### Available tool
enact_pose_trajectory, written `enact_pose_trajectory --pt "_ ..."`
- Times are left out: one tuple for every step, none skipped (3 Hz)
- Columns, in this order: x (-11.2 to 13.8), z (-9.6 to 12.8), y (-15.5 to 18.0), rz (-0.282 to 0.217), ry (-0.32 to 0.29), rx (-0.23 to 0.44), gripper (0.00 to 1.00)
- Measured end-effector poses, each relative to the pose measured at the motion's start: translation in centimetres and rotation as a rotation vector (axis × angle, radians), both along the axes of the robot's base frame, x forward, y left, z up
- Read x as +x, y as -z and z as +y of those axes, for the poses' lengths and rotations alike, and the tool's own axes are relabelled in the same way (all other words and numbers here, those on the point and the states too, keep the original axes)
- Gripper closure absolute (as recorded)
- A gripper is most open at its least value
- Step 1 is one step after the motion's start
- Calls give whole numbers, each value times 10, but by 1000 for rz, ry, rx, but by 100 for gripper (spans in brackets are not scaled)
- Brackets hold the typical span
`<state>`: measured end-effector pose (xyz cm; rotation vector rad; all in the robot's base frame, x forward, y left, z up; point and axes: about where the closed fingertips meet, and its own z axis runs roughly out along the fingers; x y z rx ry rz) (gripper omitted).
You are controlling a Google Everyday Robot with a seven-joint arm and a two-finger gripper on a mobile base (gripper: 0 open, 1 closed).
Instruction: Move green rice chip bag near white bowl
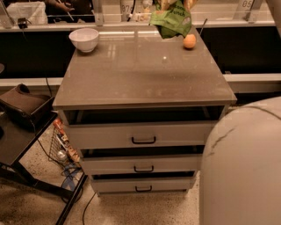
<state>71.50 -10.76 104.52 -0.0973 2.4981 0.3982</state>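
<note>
The robot's gripper needs to release the green rice chip bag at the cabinet top's back edge [131, 32], beside the white bowl.
The green rice chip bag [172, 19] hangs in the air above the back of the cabinet top, right of centre, held from above. My gripper [175, 4] is at the top edge of the view, shut on the bag's upper part; only its lower end shows. The white bowl [84, 39] stands upright on the back left corner of the cabinet top, well to the left of the bag.
A small orange fruit [189, 41] lies on the cabinet top just below and right of the bag. The grey cabinet top [140, 74] sits over three drawers. A counter ledge [52, 26] runs behind. My robot body [246, 167] fills the lower right.
</note>
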Motion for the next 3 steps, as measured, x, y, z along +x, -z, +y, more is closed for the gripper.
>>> enact_pose_trajectory --pt "26 19 -5 -74 -16 39 100" --pt "93 59 -11 -213 6 128 100" --pt "157 92 -5 -319 67 205 100"
